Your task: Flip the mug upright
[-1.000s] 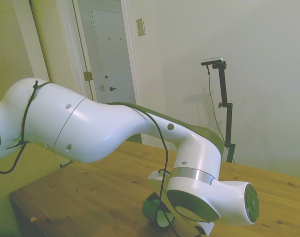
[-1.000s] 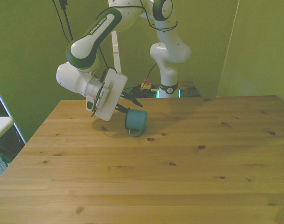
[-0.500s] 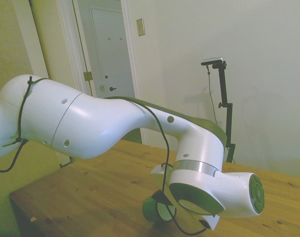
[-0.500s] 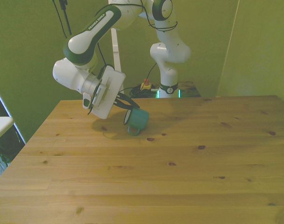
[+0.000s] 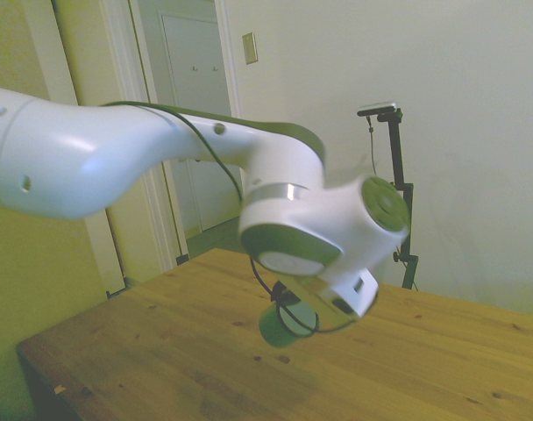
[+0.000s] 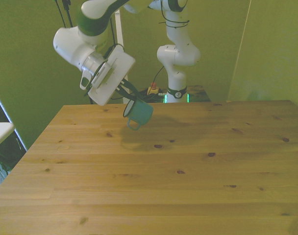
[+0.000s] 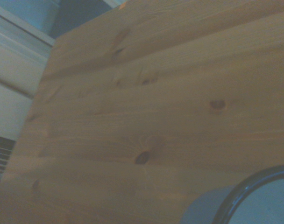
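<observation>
Next, my gripper sets the teal mug, now tilted in the air, down and releases it on the boards [image 6: 154, 157] [image 7: 263, 142] just in front of the dark knot beside its shadow.
The small teal mug [image 6: 139, 113] hangs in the air above the table [image 6: 154, 186], tilted, its loop handle pointing down toward the wood. My gripper [image 6: 131, 102] is shut on the mug's rim, one dark finger inside and one outside. From the side, the mug [image 5: 282, 324] shows below the white wrist, clear of the tabletop, with its shadow on the boards beneath. The wrist view catches only an arc of the mug's dark rim and white inside [image 7: 254, 200] over the planks.
The wooden table [image 5: 161, 351] stretches wide on all sides of the mug. Its far left corner lies below the arm in the front view. A doorway and a white wall stand behind the table in the side view.
The mug has come off the table, lifted upward in my gripper. The wrist has swung up and turned, and the mug's shadow has moved away from it.
</observation>
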Robot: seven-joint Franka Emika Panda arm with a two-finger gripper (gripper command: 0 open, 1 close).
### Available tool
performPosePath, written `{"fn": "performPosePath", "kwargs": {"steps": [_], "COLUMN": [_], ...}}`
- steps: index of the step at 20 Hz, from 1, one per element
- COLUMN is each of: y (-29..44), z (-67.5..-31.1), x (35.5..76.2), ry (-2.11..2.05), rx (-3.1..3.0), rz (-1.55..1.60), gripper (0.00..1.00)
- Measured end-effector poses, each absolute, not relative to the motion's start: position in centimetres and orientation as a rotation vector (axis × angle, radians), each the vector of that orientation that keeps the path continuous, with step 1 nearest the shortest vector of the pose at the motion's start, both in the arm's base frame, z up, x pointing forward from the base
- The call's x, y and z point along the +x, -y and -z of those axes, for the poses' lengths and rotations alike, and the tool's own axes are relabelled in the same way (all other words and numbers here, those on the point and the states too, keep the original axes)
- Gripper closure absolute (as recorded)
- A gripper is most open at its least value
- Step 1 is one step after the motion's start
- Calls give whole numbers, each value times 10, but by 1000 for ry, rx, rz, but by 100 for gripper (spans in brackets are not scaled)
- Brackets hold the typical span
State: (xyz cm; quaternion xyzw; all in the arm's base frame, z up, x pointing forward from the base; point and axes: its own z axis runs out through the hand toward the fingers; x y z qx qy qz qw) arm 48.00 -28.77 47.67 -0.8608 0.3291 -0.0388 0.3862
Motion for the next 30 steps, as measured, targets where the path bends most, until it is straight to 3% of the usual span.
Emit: {"fn": "performPosePath", "kwargs": {"steps": [5,11,16,22,30], "y": [213,152,145,117,112], "z": [-508,-472,-430,-437,-410], "x": [507,538,547,557,572], "ry": [-975,-1170,-1380,-1495,-1516], "rx": [-2354,-2502,-2654,-2665,-2666], "rz": [326,591,584,644,606], "gripper": [100,100,100,100,100]}}
